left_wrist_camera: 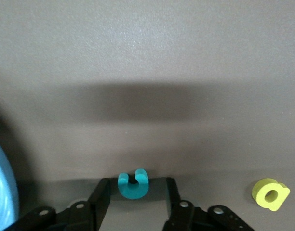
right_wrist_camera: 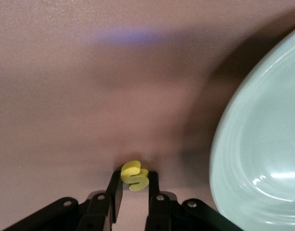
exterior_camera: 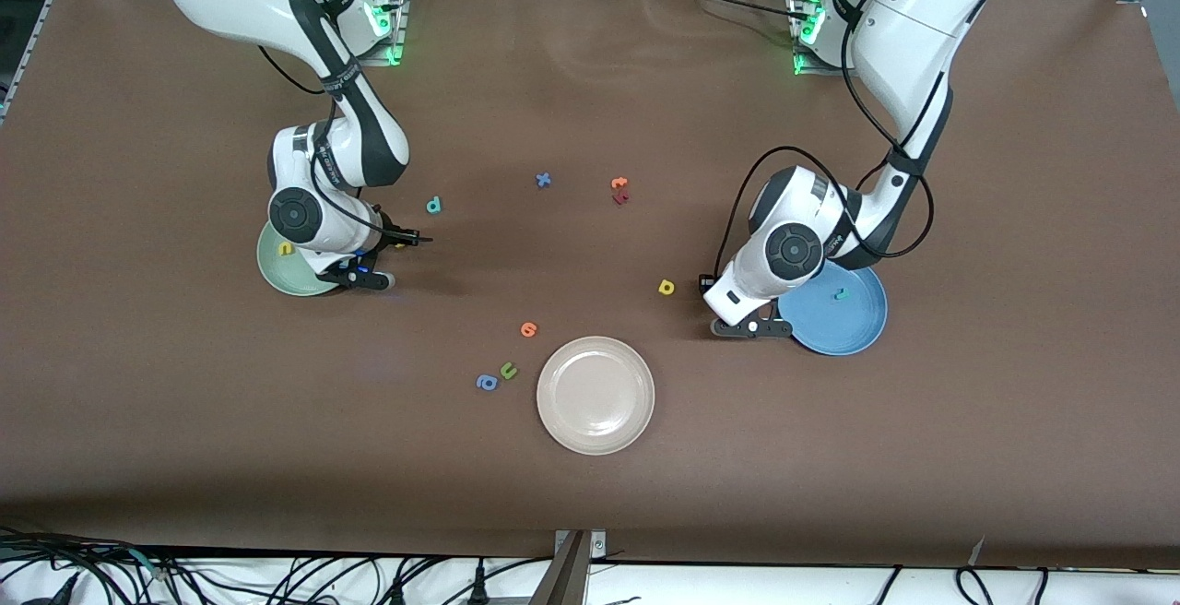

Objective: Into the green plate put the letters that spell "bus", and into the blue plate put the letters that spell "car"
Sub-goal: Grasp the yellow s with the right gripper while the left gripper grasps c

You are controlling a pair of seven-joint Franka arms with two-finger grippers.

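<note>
I will use my right gripper to put down the yellow "s" next to the yellow "u", toward the base side of the green plate (exterior_camera: 303, 224).
My right gripper (right_wrist_camera: 135, 179) (exterior_camera: 369, 280) is low at the table beside the green plate (right_wrist_camera: 258, 159) (exterior_camera: 277, 275), its fingers pressed on both sides of the yellow "s" (right_wrist_camera: 134, 176). A yellow "u" (exterior_camera: 286, 249) lies in that plate. The teal "b" (exterior_camera: 434, 206) lies on the table nearby. My left gripper (left_wrist_camera: 138, 185) (exterior_camera: 749, 326) is down beside the blue plate (exterior_camera: 853, 333) (left_wrist_camera: 3, 187). Its jaws stand on either side of the teal "c" (left_wrist_camera: 133, 185) with a gap at each side. A teal "r" (exterior_camera: 839, 293) lies in the blue plate. The yellow "a" (exterior_camera: 666, 288) (left_wrist_camera: 271, 194) lies on the table close by.
A beige-white plate (exterior_camera: 595, 395) sits nearest the front camera. Beside it lie an orange round letter (exterior_camera: 528, 329), an olive "u" (exterior_camera: 508, 371) and a blue "a" (exterior_camera: 487, 383). Nearer the bases lie a blue "x" (exterior_camera: 544, 180), an orange "t" (exterior_camera: 619, 183) and a dark red letter (exterior_camera: 620, 198).
</note>
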